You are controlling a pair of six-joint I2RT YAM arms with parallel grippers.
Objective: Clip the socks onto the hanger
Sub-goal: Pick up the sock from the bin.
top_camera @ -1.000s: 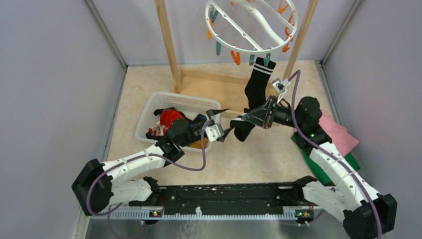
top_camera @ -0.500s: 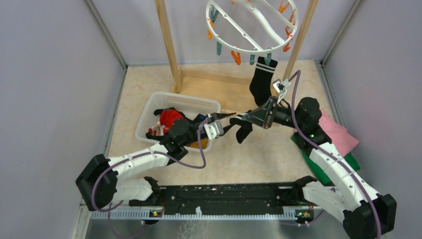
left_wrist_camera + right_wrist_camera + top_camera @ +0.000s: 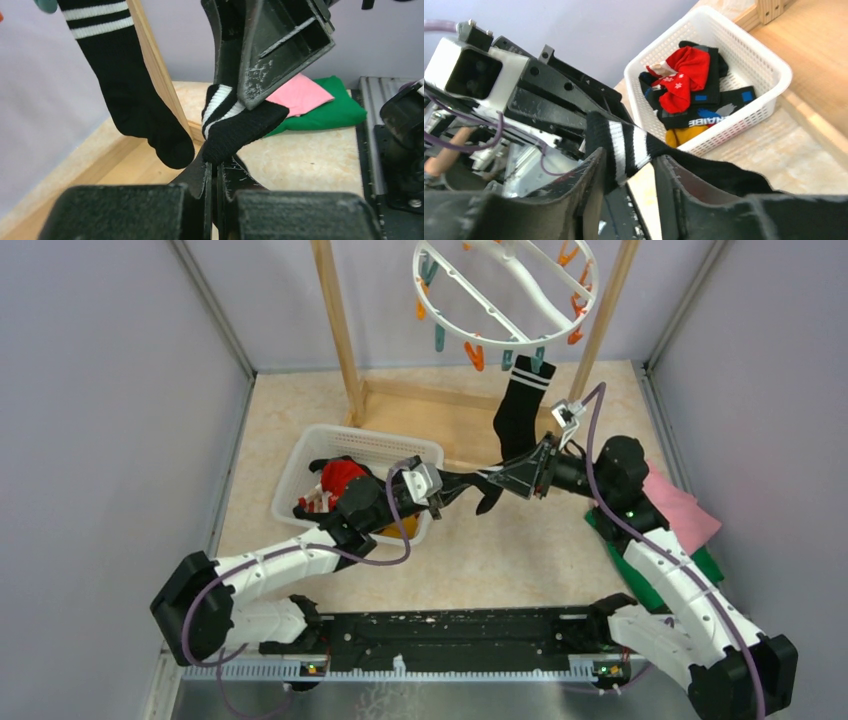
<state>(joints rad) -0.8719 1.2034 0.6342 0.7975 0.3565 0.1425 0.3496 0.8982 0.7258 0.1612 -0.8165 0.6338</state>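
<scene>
Next, my right gripper backs off from the sock's striped part, bunched across its fingers, and takes the cuff's free corner (image 3: 278, 112) opposite my left gripper.
A black sock with white stripes (image 3: 488, 495) hangs in the air between my two grippers, over the floor to the right of the basket. My left gripper (image 3: 462, 483) is shut on its cuff edge (image 3: 240, 127), the jaws pressed together (image 3: 215, 162). My right gripper (image 3: 497, 478) is open, and the striped cuff (image 3: 626, 145) lies loosely between its parted fingers (image 3: 631, 157). A second black striped sock (image 3: 518, 410) hangs from a teal peg (image 3: 543, 365) on the white ring hanger (image 3: 532, 290). More socks, red (image 3: 681, 75) and yellow (image 3: 684, 134), lie in the basket.
The white mesh basket (image 3: 375, 440) sits left of the grippers. The wooden rack's posts (image 3: 340, 330) hold up the hanger, and one post (image 3: 155, 70) stands just behind the hanging sock. Pink (image 3: 680, 505) and green (image 3: 712, 562) cloths lie at the right, by the right arm.
My left gripper has closed on the sock's cuff edge. My right gripper, shut on the cuff before, has opened. The cuff now stretches nearly level between them.
</scene>
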